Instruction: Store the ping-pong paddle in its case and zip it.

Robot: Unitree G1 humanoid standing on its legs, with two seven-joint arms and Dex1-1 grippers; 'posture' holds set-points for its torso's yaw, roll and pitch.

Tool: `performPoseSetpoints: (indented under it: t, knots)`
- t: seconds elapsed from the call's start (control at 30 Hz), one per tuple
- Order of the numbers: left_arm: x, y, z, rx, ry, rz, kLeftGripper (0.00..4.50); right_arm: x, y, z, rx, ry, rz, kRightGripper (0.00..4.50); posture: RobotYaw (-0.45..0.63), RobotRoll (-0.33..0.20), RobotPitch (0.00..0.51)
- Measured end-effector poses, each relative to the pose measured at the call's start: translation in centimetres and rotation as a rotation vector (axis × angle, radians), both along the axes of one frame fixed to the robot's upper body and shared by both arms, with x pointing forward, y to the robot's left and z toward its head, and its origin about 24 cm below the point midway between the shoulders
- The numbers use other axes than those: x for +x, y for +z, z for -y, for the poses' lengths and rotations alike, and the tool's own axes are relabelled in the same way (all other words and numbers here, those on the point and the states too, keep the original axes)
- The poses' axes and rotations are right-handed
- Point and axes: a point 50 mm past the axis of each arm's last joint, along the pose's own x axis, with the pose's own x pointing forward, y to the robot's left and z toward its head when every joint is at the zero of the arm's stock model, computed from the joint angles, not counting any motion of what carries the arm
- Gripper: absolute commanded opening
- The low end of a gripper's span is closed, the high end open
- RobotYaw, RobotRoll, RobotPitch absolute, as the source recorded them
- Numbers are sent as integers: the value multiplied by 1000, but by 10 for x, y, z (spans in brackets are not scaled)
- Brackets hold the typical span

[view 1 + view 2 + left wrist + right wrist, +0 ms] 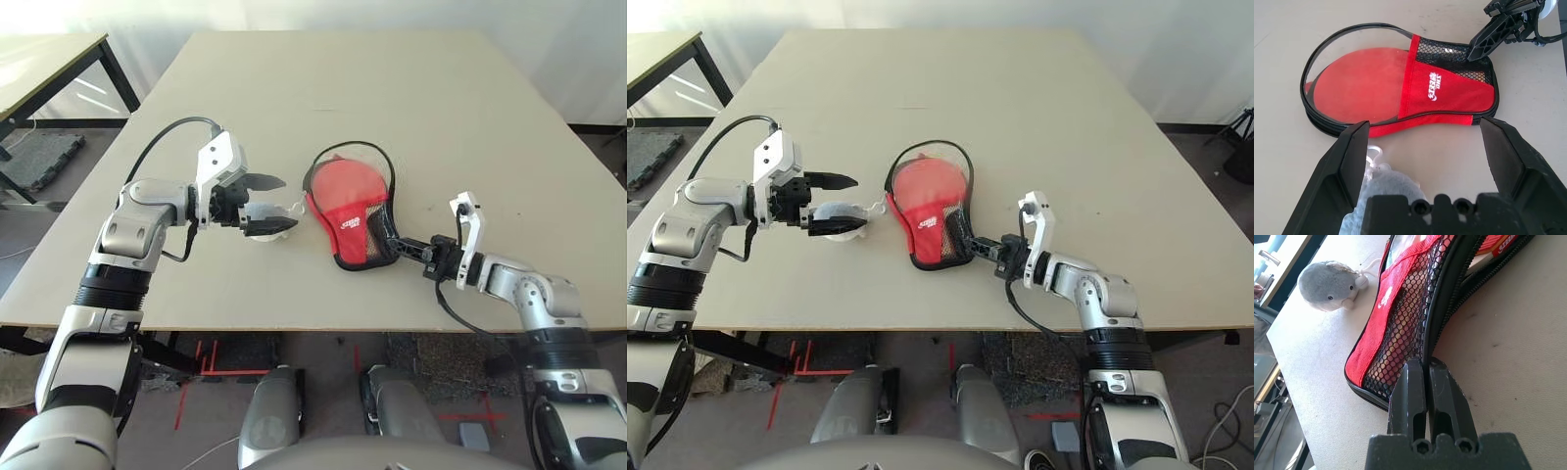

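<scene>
Next, my right gripper lets go of the red case by the near table edge (1369, 422), with its narrow end sticking out over that edge.
The red case (355, 223) lies mid-table with its flap raised. Inside it, under the clear flap, rests the ping-pong paddle (1361, 83), red face up; its handle is hidden under the black mesh pocket (1449, 51). My right gripper (392, 241) is at the case's narrow end, shut on its black zipper edge (1442, 308). The pale grey plush charm (1327, 286) lies on the table to the left of the case, its white cord loop loose. My left gripper (282, 204) hovers open just above the charm (833, 213), fingers pointing at the case.
A second table (39, 69) stands at the far left, beyond a gap of floor. The near table edge (294, 328) runs just below both forearms. Bare tabletop stretches behind the case.
</scene>
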Motion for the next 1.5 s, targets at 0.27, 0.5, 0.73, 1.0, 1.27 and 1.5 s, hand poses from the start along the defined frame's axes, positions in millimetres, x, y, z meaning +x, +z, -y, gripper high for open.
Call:
performPoseSetpoints:
  t: [0.27,0.5,0.73,1.0,1.27,1.5]
  knots:
    - [0,0,0,-1,1,-1,4500,-6,2,8,32,-13,-24,39,182,0,94]
    - [0,-2,0,-1,3,-6,4500,-33,2,32,21,4,-89,39,174,0,100]
    - [0,-4,-2,0,7,-9,4500,-68,3,57,5,36,-176,39,155,0,106]
    - [1,-8,-4,-5,13,-20,4500,-90,0,69,-11,57,-234,39,145,0,107]
    - [1,-8,-4,-5,4,-12,4500,-109,2,78,-24,74,-284,39,138,0,105]
    - [1,-8,-4,-5,0,-9,4500,-118,1,81,-18,79,-311,39,129,0,99]
